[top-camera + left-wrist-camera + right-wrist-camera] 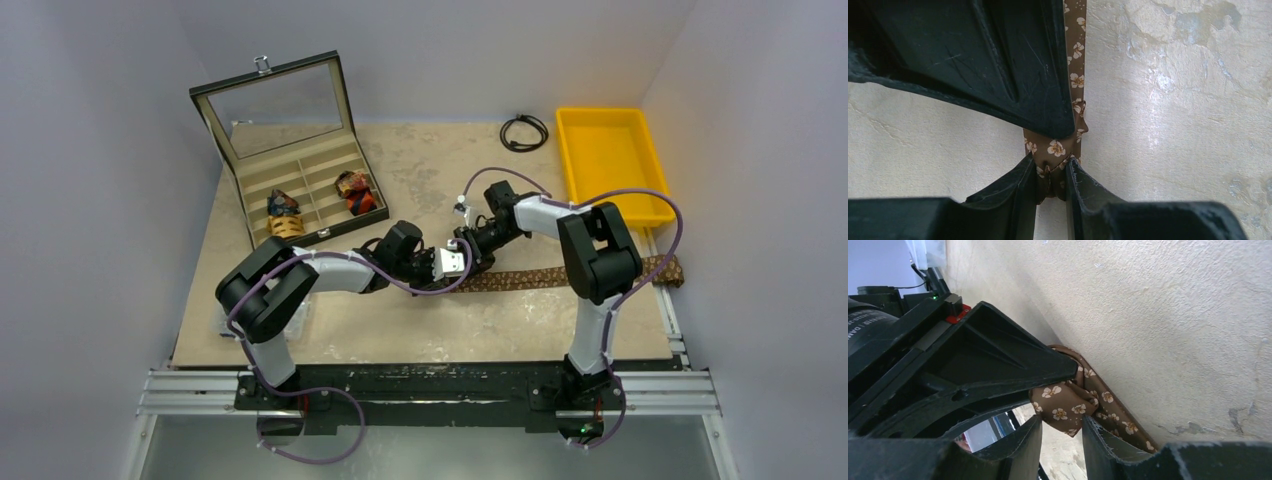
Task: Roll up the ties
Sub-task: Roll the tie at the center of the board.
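Note:
The folded end of the brown tie is crumpled in the fingers of the robot's left gripper, so that gripper should open, back away and grab the flattened fold (1055, 148) by its side edges.
A brown tie (560, 276) with small pale flowers lies stretched across the table, its right end hanging off the edge. Its left end is folded into a small bunch (1055, 147), and both grippers meet there. My left gripper (1050, 162) is shut on the lower tip of that fold. My right gripper (1062, 419) has a fingertip pressed against each side of the same bunch (1063, 402). From the top view, the left gripper (455, 263) and right gripper (468, 248) sit nearly touching. Four rolled ties (285, 215) (357, 192) rest in an open box (300, 165).
A yellow tray (610, 160) stands at the back right, with a thin black cable loop (524, 131) to its left. The box's glass lid (275, 100) stands upright at the back left. A clear packet (222, 322) lies under the left arm's elbow.

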Tool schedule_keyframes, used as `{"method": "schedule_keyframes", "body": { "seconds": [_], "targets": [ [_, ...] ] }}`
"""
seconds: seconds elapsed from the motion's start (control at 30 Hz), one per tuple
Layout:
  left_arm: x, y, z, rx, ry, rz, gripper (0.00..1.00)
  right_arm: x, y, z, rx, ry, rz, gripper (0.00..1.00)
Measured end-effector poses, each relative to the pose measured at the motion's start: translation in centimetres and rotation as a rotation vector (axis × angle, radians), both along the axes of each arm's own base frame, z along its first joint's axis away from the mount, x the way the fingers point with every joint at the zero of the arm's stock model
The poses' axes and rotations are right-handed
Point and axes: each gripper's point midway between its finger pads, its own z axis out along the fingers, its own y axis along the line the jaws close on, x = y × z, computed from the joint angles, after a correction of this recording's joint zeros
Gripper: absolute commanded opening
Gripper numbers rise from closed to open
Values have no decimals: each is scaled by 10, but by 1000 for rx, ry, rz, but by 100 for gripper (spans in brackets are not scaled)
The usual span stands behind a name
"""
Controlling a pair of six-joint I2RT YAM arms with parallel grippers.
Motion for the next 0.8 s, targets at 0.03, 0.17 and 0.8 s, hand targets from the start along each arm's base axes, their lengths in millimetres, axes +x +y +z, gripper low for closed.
{"method": "schedule_keyframes", "body": {
  "seconds": [0.03, 0.17, 0.8],
  "targets": [
    [0, 0, 0, 0, 0, 0, 23, 0, 0, -1, -2, 3, 1, 35],
    [0, 0, 0, 0, 0, 0, 23, -1, -1, -5, -8, 12, 2, 45],
    [-7, 3, -2, -11, 38, -4, 58, 1, -1, -5, -10, -2, 5, 0]
  ]
}}
